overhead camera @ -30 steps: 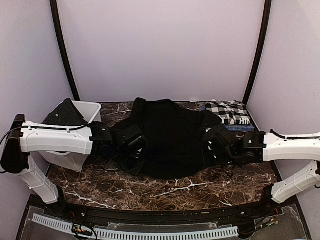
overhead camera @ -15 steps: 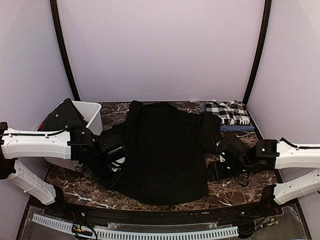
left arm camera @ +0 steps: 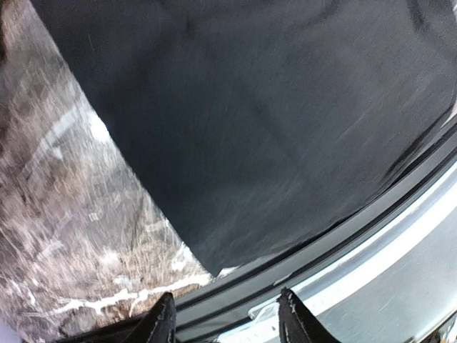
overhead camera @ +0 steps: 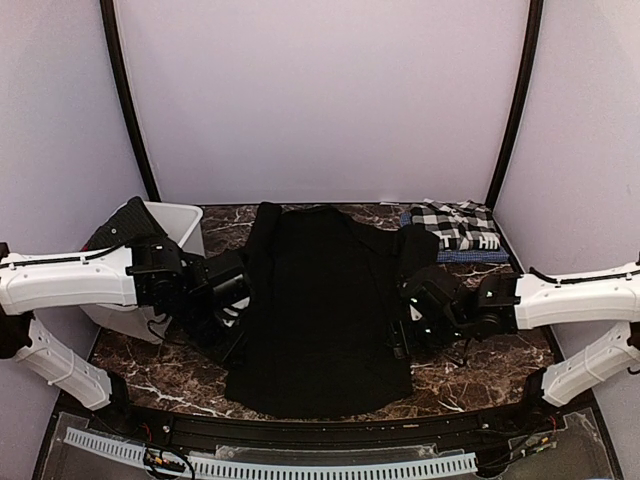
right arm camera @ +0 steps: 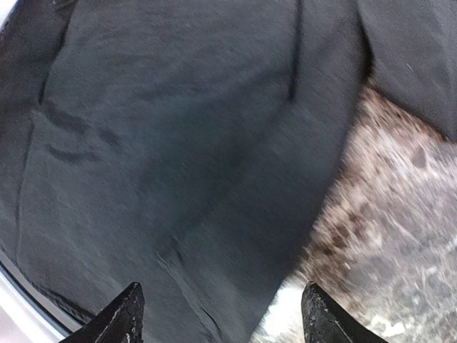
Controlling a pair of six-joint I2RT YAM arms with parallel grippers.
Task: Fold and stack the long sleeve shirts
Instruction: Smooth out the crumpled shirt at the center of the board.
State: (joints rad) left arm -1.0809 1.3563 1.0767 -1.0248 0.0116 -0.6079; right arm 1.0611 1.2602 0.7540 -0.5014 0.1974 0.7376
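My right gripper closes next on the folded-in side's inner edge [overhead camera: 383, 371] [right arm camera: 170, 251], close to the hem of the black shirt, because that side needs to be pulled out flat.
A plain black long sleeve shirt [overhead camera: 325, 305] lies spread flat in the middle of the marble table, its hem at the near edge. In the left wrist view its near corner [left arm camera: 271, 143] lies beyond my open left gripper [left arm camera: 225, 318], which holds nothing. My left gripper [overhead camera: 228, 315] sits at the shirt's left edge. My right gripper [overhead camera: 405, 325] is at the shirt's right edge, open and empty; the right wrist view shows black cloth [right arm camera: 178, 143] between and beyond its fingertips [right arm camera: 128, 314]. A folded black-and-white checked shirt [overhead camera: 458, 225] with blue edge lies at the back right.
A white plastic bin [overhead camera: 165, 240] stands at the left with dark cloth [overhead camera: 125, 235] hanging over its rim. The table's black near rim [left arm camera: 343, 229] runs just past the shirt's hem. Bare marble [right arm camera: 400, 236] shows right of the shirt.
Both grippers have let go of the black shirt and opened. The shirt, bunched and lifted a second ago, now lies flat and pulled toward the near edge. Both arms have drawn slightly to the left.
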